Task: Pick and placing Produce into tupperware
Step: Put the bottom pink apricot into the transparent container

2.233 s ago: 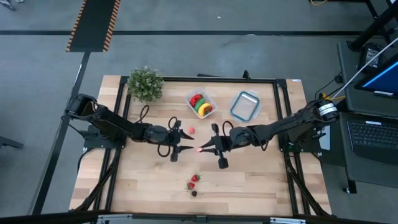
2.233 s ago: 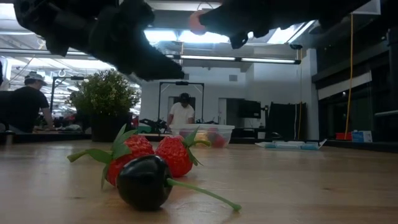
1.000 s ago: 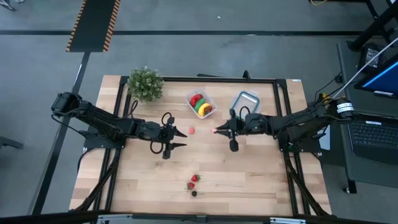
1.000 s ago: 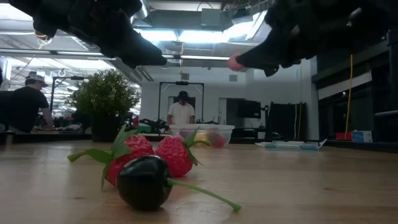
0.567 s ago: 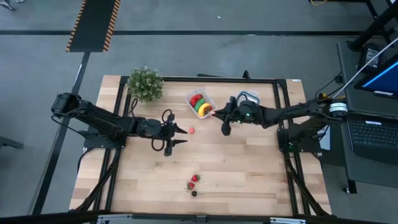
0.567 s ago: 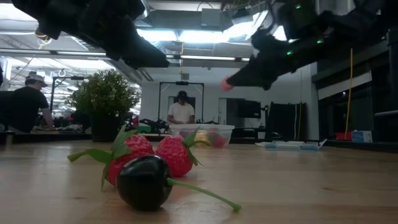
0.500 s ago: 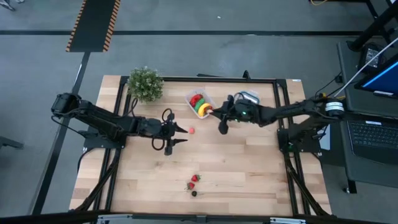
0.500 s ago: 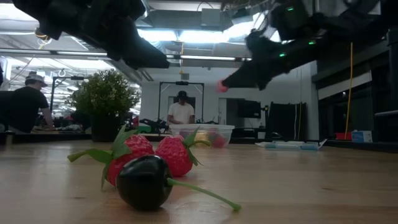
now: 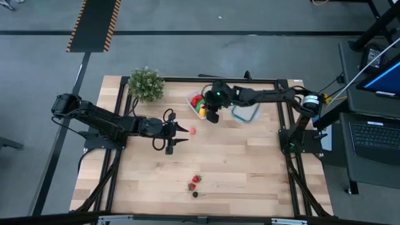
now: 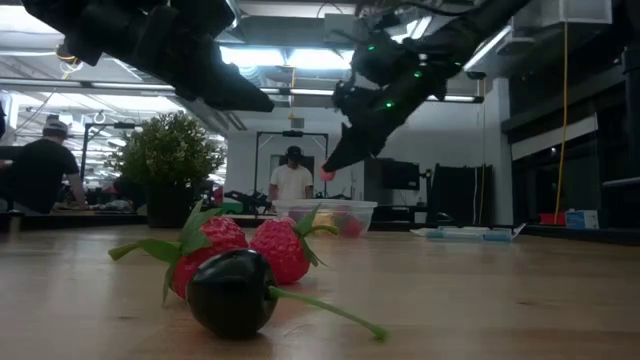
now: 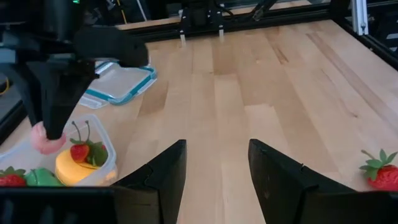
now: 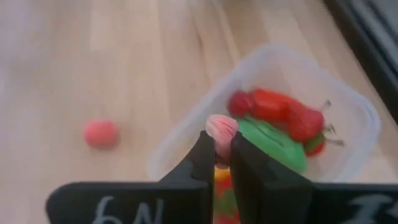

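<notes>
My right gripper is going to the tupperware with the pink toy fruit. It will let go of the pink toy fruit in the tupperware [image 9: 204,108] [image 12: 263,171], between the yellow banana and the green piece.
The tupperware [image 9: 201,103] is a small clear tub near the table's far edge. It holds a yellow banana, a green piece and red berries [image 12: 273,109]. My right gripper [image 9: 211,114] hangs over its near side, shut on a small pink toy fruit [image 12: 221,129]. My left gripper [image 9: 179,134] is open, left of the table's middle, beside a loose pink-red ball [image 9: 192,131] lying on the wood. Two strawberries [image 10: 283,250] and a dark berry [image 10: 232,290] lie near the table's near edge. My right gripper pinches the pink toy fruit [image 12: 221,129] between its two fingertips [image 12: 204,149], coming from above and pointing down. The fruit is lifted clear and sits above the tupperware's near rim [image 11: 106,146], as the left wrist view shows.
A bushy potted plant [image 9: 145,83] stands at the far left corner. A clear lid with a blue rim [image 9: 245,106] lies right of the tupperware, under my right arm. Bare wood lies between the grippers and the berries. People stand in the room beyond the table.
My right gripper has carried the pink fruit from the table's middle toward the far edge and to the left. It has tipped until it points down over the tupperware, and it has stayed shut on the fruit. My left gripper has barely moved.
</notes>
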`<state>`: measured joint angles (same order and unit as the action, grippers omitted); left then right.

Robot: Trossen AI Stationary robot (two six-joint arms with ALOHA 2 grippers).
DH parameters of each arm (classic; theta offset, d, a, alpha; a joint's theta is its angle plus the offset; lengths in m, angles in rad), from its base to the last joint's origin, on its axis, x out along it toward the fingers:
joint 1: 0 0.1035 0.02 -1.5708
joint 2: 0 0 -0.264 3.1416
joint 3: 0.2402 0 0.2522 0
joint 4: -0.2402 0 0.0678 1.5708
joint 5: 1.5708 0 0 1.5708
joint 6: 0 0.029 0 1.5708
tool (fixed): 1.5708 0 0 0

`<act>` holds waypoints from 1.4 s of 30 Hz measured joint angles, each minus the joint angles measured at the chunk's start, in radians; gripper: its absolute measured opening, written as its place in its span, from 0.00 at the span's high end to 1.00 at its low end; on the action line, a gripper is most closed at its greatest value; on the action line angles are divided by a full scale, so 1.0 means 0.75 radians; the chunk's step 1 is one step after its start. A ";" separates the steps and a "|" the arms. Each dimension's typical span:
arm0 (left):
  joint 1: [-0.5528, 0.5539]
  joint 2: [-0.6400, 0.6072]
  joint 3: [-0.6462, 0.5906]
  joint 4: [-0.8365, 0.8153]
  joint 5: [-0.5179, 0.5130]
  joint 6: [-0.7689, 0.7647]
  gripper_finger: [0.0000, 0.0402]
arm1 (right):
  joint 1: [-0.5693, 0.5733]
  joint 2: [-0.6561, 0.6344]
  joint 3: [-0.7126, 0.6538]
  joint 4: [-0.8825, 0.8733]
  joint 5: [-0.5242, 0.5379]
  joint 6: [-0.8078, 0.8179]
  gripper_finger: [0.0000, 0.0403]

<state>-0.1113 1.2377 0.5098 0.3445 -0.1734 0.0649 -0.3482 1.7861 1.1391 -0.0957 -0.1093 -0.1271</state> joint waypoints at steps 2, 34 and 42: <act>0.008 0.000 0.000 -0.001 0.000 0.010 0.59 | -0.022 0.041 0.088 -0.139 0.001 -0.038 0.92; 0.026 0.000 0.000 -0.030 -0.001 0.066 0.59 | -0.157 0.303 0.437 -0.526 -0.053 -0.121 0.92; 0.026 0.000 0.000 -0.030 -0.001 0.065 0.59 | -0.158 0.314 0.437 -0.524 -0.051 -0.117 0.92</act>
<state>-0.0917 1.2377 0.5098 0.3223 -0.1741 0.1133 -0.4667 2.0218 1.4666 -0.4887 -0.1479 -0.2146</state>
